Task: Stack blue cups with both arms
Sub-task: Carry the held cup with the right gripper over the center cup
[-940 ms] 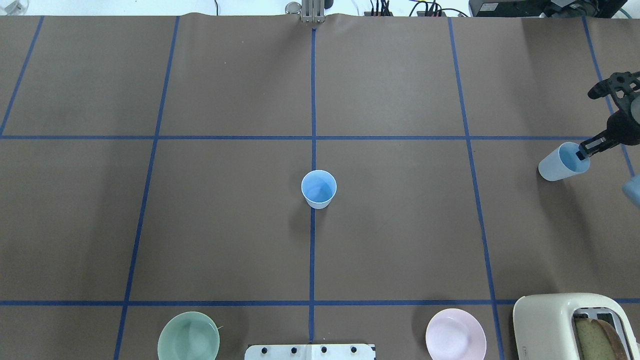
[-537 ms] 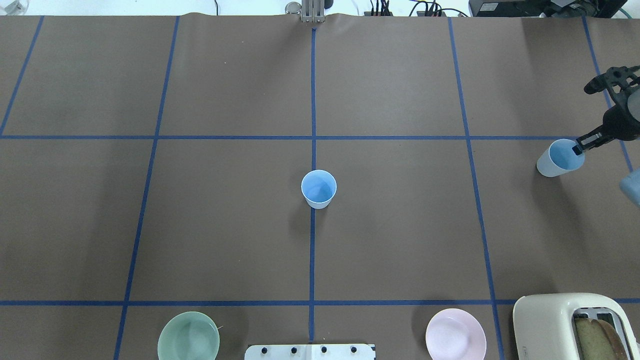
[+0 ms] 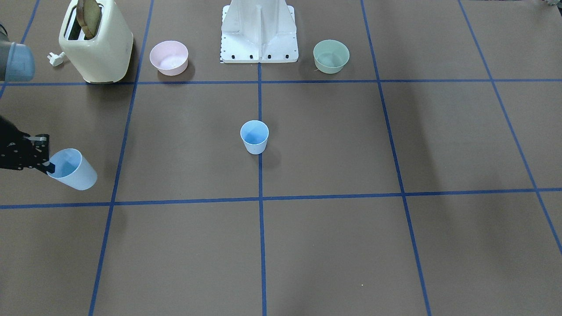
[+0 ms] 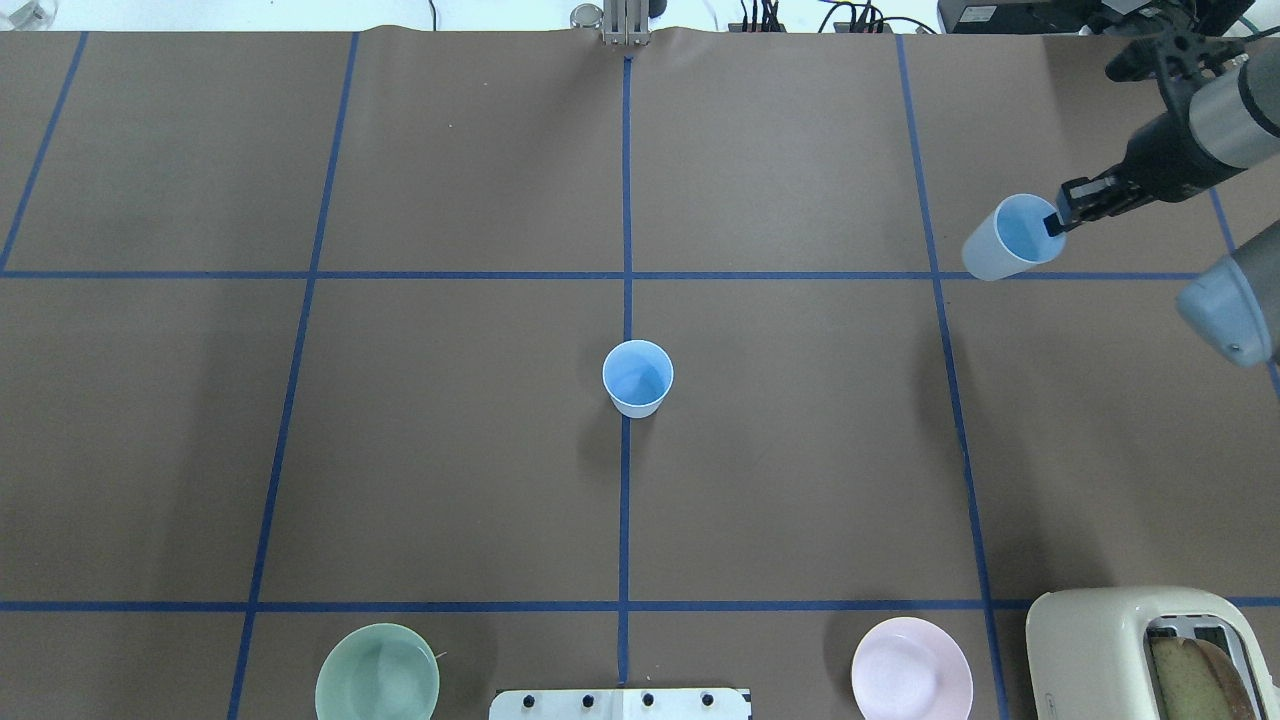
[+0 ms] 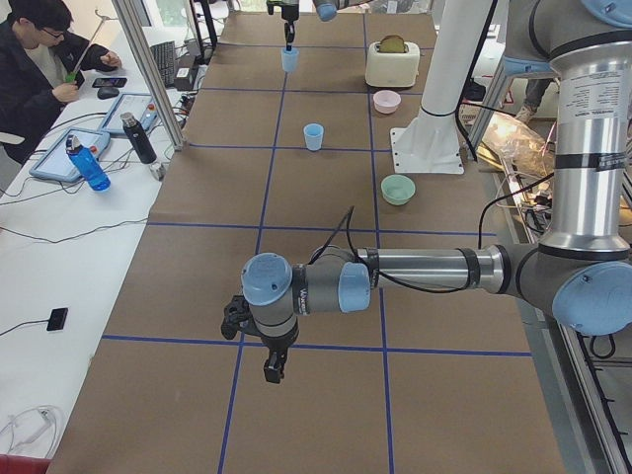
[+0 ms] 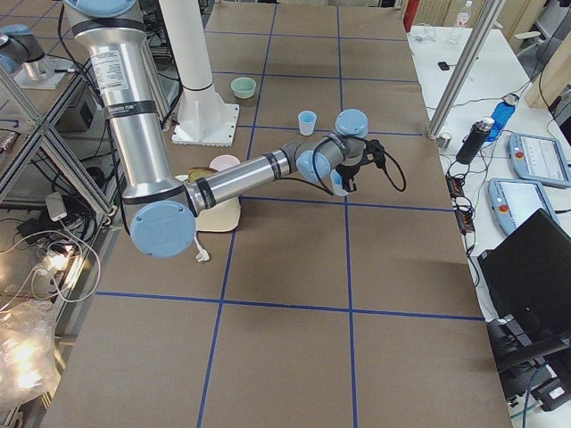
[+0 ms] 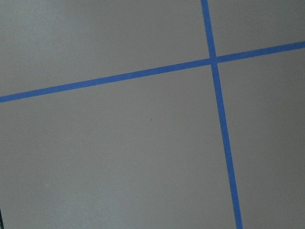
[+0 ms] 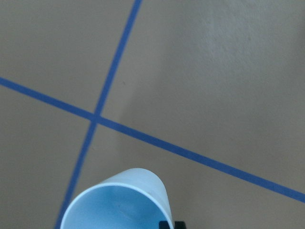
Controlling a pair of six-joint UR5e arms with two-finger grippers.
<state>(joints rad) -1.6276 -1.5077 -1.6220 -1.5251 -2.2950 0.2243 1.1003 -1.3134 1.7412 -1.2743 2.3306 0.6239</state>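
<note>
Next, my right gripper releases the blue cup it holds inside the upright blue cup [image 3: 254, 136] that is standing on the middle line of tape.
One blue cup [image 4: 637, 377] stands upright at the table's centre on the middle tape line; it also shows in the front view [image 3: 254, 136] and the left view [image 5: 313, 136]. My right gripper [image 4: 1058, 222] is shut on the rim of the second blue cup [image 4: 1008, 240], one finger inside, and holds it tilted above the table at the far right. That cup also shows in the front view [image 3: 73, 170] and the right wrist view [image 8: 119, 202]. My left gripper [image 5: 274, 370] shows only in the left view, low over the table's left end; I cannot tell whether it is open or shut.
A cream toaster [image 4: 1140, 650] with bread, a pink bowl [image 4: 911, 668] and a green bowl [image 4: 377, 672] stand along the near edge beside the white base stand [image 3: 259, 30]. A person [image 5: 39, 69] sits at a side table beyond the far edge.
My right gripper has carried the blue cup away from the right edge, further from the robot and inward over the table. The centre cup has not moved.
</note>
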